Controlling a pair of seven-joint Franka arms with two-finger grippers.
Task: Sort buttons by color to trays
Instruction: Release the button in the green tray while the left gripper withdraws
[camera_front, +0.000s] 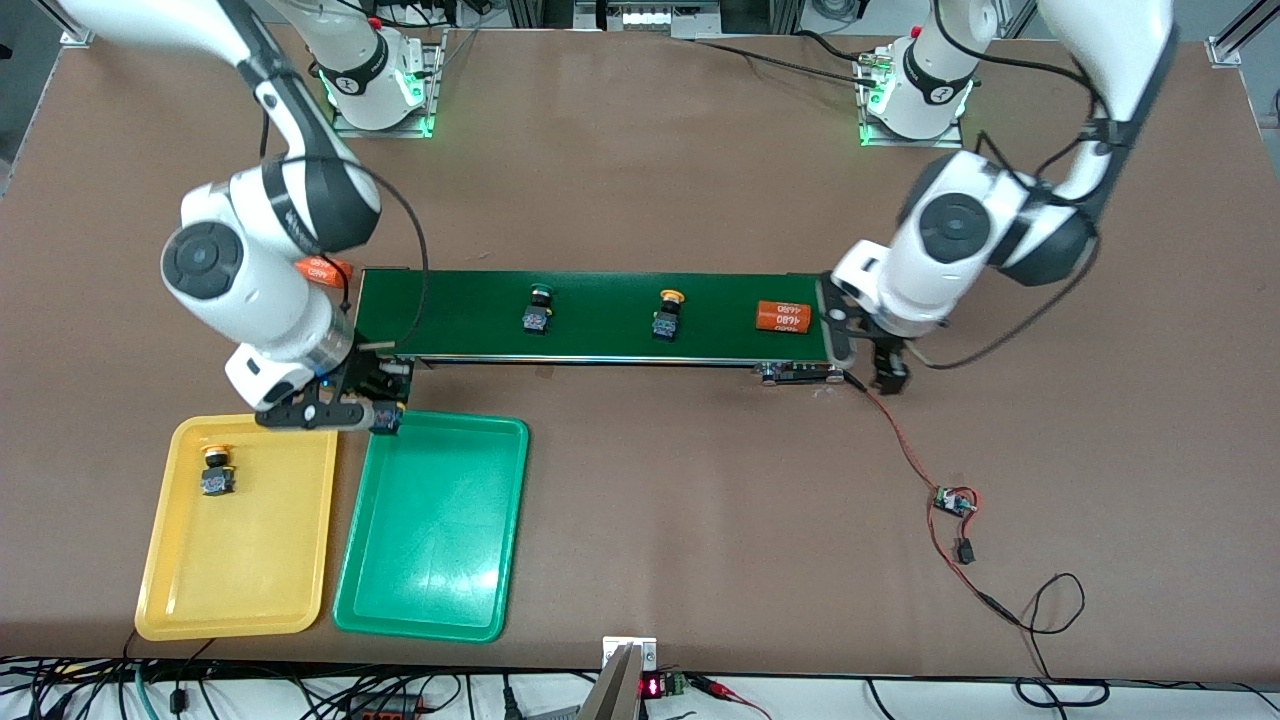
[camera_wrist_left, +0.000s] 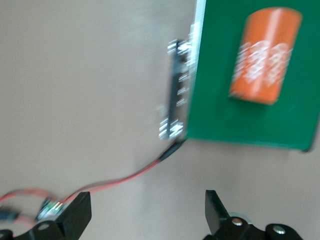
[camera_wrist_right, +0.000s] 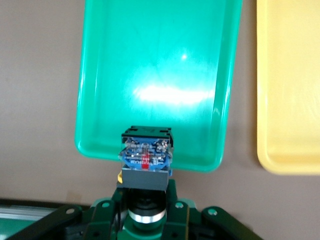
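Next, I let go of the green button with my right gripper in the green tray's belt-side half (camera_front: 411, 498) (camera_wrist_right: 181, 89), near the yellow tray.
My right gripper (camera_front: 372, 412) is shut on a button (camera_front: 388, 418) with a black body and a silver-ringed green cap. It hangs over the belt-side rim of the green tray (camera_front: 440, 560). In the right wrist view the button (camera_wrist_right: 145, 155) points at the green tray (camera_wrist_right: 150, 60), with the yellow tray (camera_wrist_right: 290, 75) beside it. A yellow button (camera_front: 216, 472) lies in the yellow tray (camera_front: 165, 560). On the conveyor belt (camera_front: 600, 340) stand a green button (camera_front: 538, 310) and a yellow button (camera_front: 668, 315). My left gripper (camera_front: 865, 365) (camera_wrist_left: 145, 212) is open and empty over bare table, off the belt's end.
An orange cylinder (camera_front: 781, 317) (camera_wrist_left: 265, 55) lies on the belt near the left arm's end. Another orange cylinder (camera_front: 325, 268) shows past the right arm. A red wire (camera_front: 900, 440) (camera_wrist_left: 125, 177) runs from the belt's motor to a small circuit board (camera_front: 955, 500) on the table.
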